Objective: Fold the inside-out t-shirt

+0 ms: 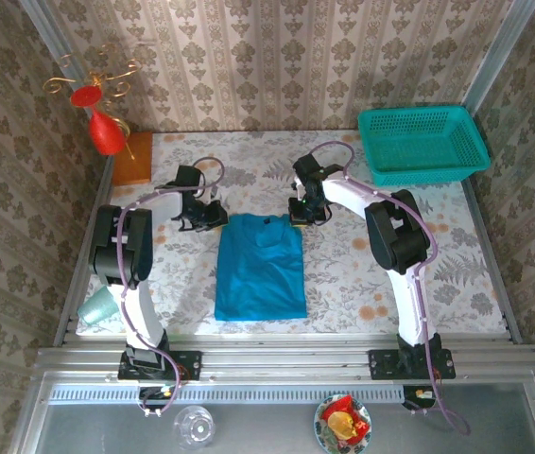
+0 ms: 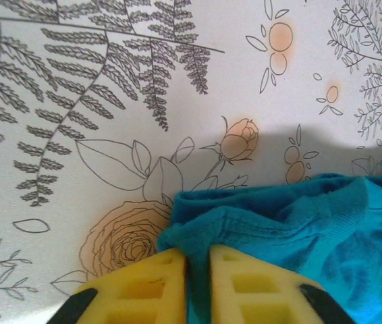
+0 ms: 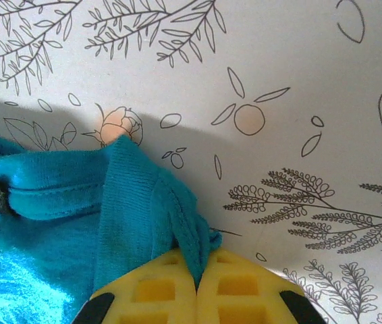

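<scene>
I can see my left gripper pinches a narrow fold at the t-shirt's corner, so I will open it and take a fuller hold slightly farther in before [image 2: 235, 226] both grippers lift.
The inside-out t-shirt [image 1: 260, 270] lies as a bright blue folded rectangle in the middle of the floral tablecloth, its long side running toward the arms. My left gripper [image 1: 213, 219] is at its far left corner. In the left wrist view the yellow pads [image 2: 144, 290] stand a narrow gap apart, and a fold of the t-shirt [image 2: 292, 223] fills that gap at my left gripper [image 2: 198, 260]. My right gripper [image 1: 301, 216] is at the far right corner. There my right gripper [image 3: 196, 266] is pressed shut on a ridge of the t-shirt [image 3: 56, 223].
A teal mesh basket [image 1: 422, 144] stands at the back right. A red vase [image 1: 105, 132] and an orange-brown block [image 1: 133, 158] sit at the back left. A pale green cup [image 1: 97, 307] rests at the table's left edge.
</scene>
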`<control>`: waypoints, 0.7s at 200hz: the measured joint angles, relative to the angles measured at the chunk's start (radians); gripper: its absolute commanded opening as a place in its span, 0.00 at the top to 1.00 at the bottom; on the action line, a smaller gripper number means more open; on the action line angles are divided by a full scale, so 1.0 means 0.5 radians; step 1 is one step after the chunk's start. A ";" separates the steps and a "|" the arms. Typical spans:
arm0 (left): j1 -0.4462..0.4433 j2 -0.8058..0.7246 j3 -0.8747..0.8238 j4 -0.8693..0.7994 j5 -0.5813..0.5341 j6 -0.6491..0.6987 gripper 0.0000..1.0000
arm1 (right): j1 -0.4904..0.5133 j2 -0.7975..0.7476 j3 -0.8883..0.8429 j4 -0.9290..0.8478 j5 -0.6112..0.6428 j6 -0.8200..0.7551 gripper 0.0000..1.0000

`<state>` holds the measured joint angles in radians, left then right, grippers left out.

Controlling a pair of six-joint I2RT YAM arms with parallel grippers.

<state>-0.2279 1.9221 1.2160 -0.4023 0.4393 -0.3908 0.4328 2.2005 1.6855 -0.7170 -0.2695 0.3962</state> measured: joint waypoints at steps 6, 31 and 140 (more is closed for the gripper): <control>-0.002 0.000 0.009 -0.007 -0.009 0.005 0.78 | 0.000 -0.001 -0.001 0.000 0.000 0.000 1.00; -0.014 0.000 0.034 -0.023 -0.044 0.021 0.70 | 0.000 -0.002 -0.002 -0.001 0.000 0.001 1.00; -0.059 0.105 0.135 -0.080 -0.116 0.050 0.66 | 0.009 -0.002 -0.002 -0.005 0.000 0.007 1.00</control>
<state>-0.2573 1.9747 1.2835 -0.4423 0.3813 -0.3656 0.4374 2.1998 1.6844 -0.7193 -0.2695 0.3996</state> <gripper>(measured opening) 0.348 0.065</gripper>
